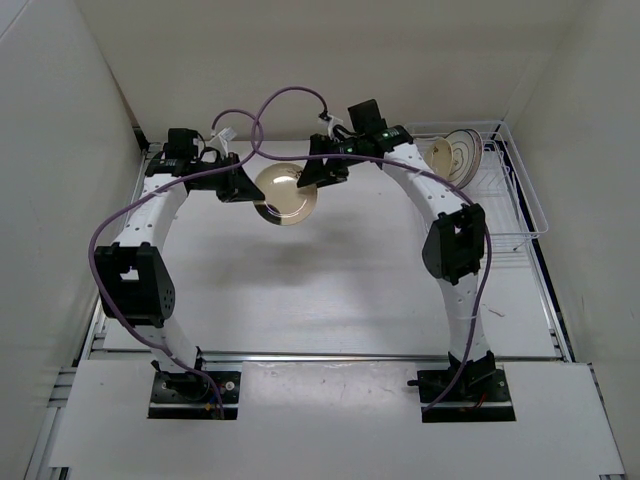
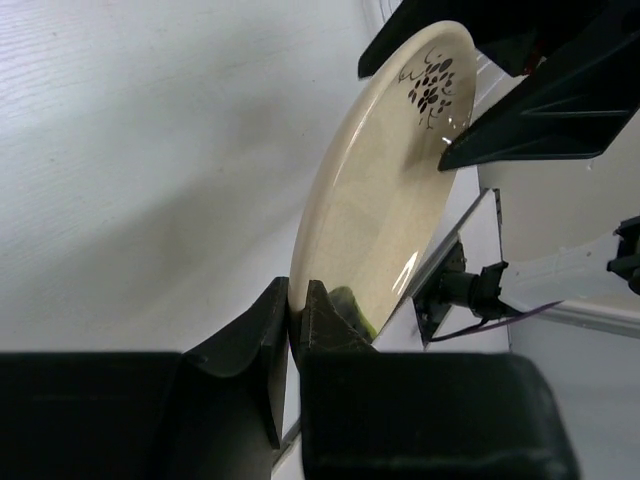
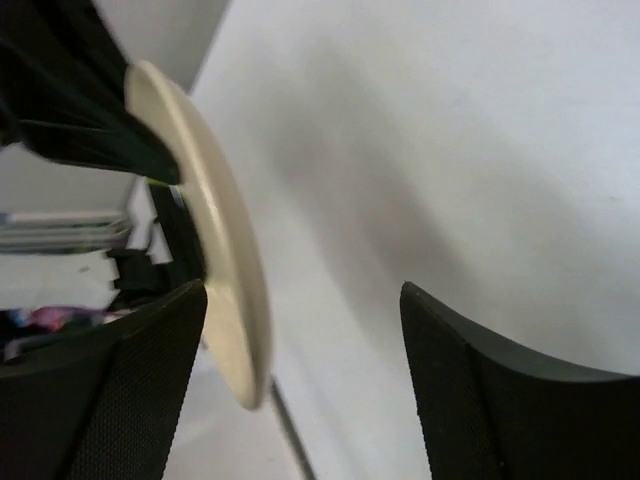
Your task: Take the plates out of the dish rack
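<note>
I need to use my left gripper to set free the cream-tan plate near the table's back corner (image 1: 212,177), which is far across from the dish rack.
The cream-tan plate (image 1: 285,195) hangs in the air above the table's middle back, nearly flat, face up. My left gripper (image 1: 248,190) is shut on its rim; in the left wrist view the fingers (image 2: 297,300) pinch the plate (image 2: 380,200), which carries a dark floral mark. My right gripper (image 1: 312,178) is open at the opposite rim; in the right wrist view (image 3: 305,340) the plate's edge (image 3: 215,250) lies just inside the left finger. The white plate with dark rings (image 1: 455,155) stands in the dish rack (image 1: 520,237) at back right. The orange sunburst plate is out of view.
White walls close in the table on the left, back and right. A purple cable (image 1: 250,120) loops above the two wrists. The arm bases (image 1: 190,385) sit on a rail at the near edge.
</note>
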Controlling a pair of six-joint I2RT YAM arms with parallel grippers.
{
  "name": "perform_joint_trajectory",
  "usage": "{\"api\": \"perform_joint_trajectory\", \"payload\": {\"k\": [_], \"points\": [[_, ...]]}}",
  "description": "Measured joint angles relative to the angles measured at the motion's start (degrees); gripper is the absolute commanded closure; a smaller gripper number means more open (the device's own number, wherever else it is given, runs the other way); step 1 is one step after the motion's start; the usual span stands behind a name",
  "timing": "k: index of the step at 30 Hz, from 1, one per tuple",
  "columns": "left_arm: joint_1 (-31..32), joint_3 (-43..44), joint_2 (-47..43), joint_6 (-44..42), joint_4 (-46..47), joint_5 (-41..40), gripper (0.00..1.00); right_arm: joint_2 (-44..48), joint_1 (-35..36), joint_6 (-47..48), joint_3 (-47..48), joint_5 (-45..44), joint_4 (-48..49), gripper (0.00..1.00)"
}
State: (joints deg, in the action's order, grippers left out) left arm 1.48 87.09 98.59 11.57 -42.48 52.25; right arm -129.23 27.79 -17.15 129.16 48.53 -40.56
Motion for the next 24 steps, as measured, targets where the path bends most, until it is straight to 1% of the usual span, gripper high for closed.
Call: {"api": "perform_joint_trajectory", "payload": {"k": [3, 6, 9, 12, 16, 17, 21, 24], "points": [[0.02, -0.02, -0.09, 2.05, 1.03, -2.51, 0.89, 1.53, -0.7, 1.49, -0.74, -7.74, -1.46, 0.18], [0.04, -0.17, -0.35, 5.38, 2.25, -6.21, 0.89, 5.03, -1.86, 2.82, -2.23, -17.57, -3.15, 0.18], [-0.09, -0.39, -0.57, 9.77, 3.54, -10.25, 0.89, 11.08, -3.56, 4.42, -5.49, -28.24, -3.34, 0.18], [-1.03, -0.46, -0.39, 14.99, 5.33, -13.11, 0.89, 19.63, -5.73, 6.88, -11.82, -35.17, -3.32, 0.17], [-5.27, 0.52, 2.47, 22.03, 8.59, -14.43, 0.89, 31.93, -9.05, 10.95, -21.79, -39.41, -5.03, 0.14], [-6.71, 1.64, 4.39, 23.5, 9.09, -14.45, 0.89, 34.49, -9.79, 12.13, -24.13, -39.63, -5.7, 0.13], [-11.93, 8.02, 14.03, 28.5, 12.44, -14.71, 0.89, 44.15, -13.94, 19.89, -31.98, -38.84, -11.5, 0.13], [-15.39, 12.98, 20.5, 31.26, 14.73, -14.97, 0.89, 49.29, -20.2, 26.95, -34.56, -38.8, -16.74, 0.12]]}}
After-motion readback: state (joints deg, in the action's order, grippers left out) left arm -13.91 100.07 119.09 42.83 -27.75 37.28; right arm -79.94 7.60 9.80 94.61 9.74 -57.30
